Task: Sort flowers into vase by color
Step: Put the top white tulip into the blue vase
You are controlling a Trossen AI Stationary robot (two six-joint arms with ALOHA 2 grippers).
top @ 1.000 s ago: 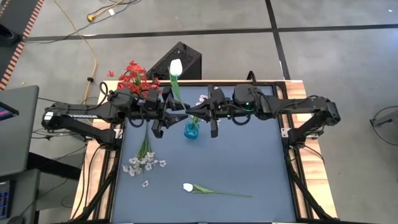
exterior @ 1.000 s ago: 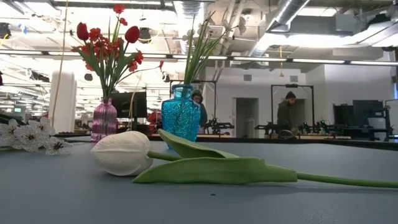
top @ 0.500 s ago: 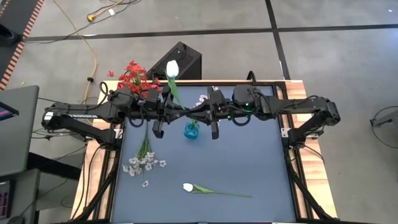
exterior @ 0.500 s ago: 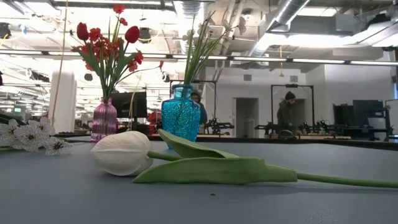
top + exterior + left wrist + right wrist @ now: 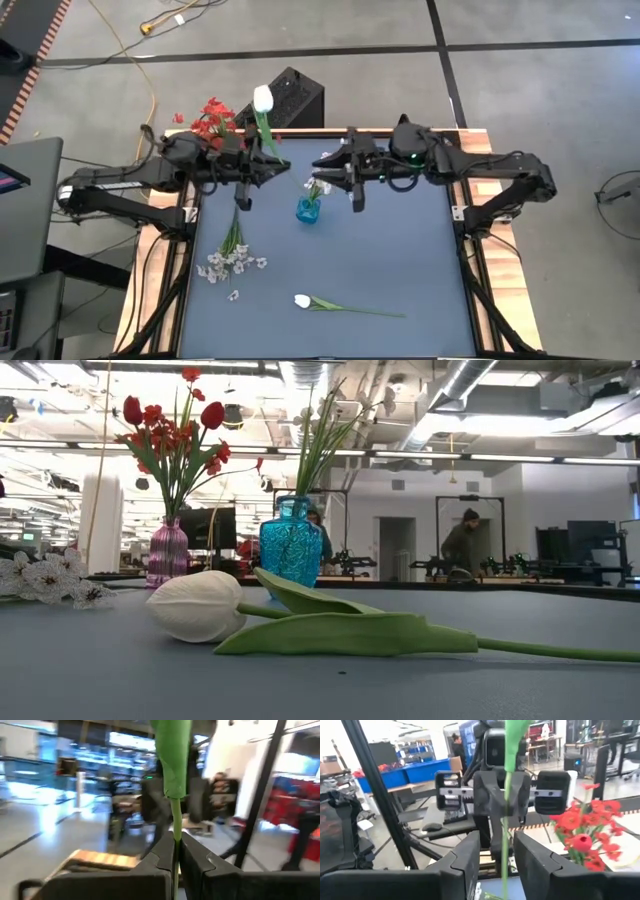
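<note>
The left gripper will release the white tulip in the blue vase (image 5: 309, 205), beside the white blossom sprays.
My left gripper (image 5: 282, 164) is shut on the stem of a white tulip (image 5: 263, 98), held high over the table's far left part. My right gripper (image 5: 320, 161) faces it, open. Its fingers (image 5: 465, 855) stand on either side of the same stem (image 5: 505, 835), apart from it. A blue vase (image 5: 308, 209) below holds white blossom sprays by their stems. A pink vase (image 5: 168, 552) at the far left holds red flowers (image 5: 212, 120). A second white tulip (image 5: 302, 300) and a white blossom spray (image 5: 232, 258) lie flat on the table. My left gripper pinches the tulip's green stem (image 5: 175, 842) between its two fingers, below a leaf. The fingers come level from the table's left and lie across the stem. The tulip stands about upright, bud up, lifted clear of the table and of the vases.
The blue mat (image 5: 400, 260) is bare near its right edge. Black frame rails (image 5: 470, 270) run along the table's sides. A dark box (image 5: 295, 95) stands beyond the far edge. People show in the room behind the table.
The two grippers, close together over the blue vase a second ago, have drawn apart. My left one has gone toward the table's left and far edges, and the tulip went with it, its bud shifting the same way. My right one has backed toward the right edge.
</note>
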